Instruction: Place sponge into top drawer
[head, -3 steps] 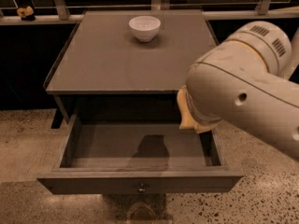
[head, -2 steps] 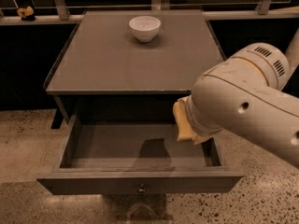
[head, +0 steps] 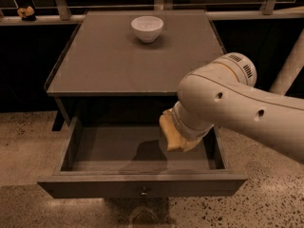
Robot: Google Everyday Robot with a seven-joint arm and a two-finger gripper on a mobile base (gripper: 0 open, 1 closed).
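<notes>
My gripper is to let go of the sponge on the bare drawer's bottom behind the knob (head: 155, 156), near the middle of the front panel.
The top drawer (head: 95, 186) is pulled wide open below the table, with a small round knob at the centre of its front panel; its floor is bare. My gripper (head: 179, 139) hangs from the big white arm over the right half of the drawer's inside, mostly hidden by the wrist. It is shut on the sponge (head: 170, 129), a pale-yellow soft block that sticks out to the left of the wrist, still well above the drawer floor. A shadow lies on the floor to its left.
A white bowl (head: 147, 28) stands at the back middle of the grey table top (head: 104, 65). A small yellowish lump on a dark base (head: 26, 13) sits on the ledge at the far left. A speckled floor surrounds the table.
The arm has moved left and down, carrying the sponge from the drawer's right edge to lower inside the open drawer. The drawer and bowl have not moved.
</notes>
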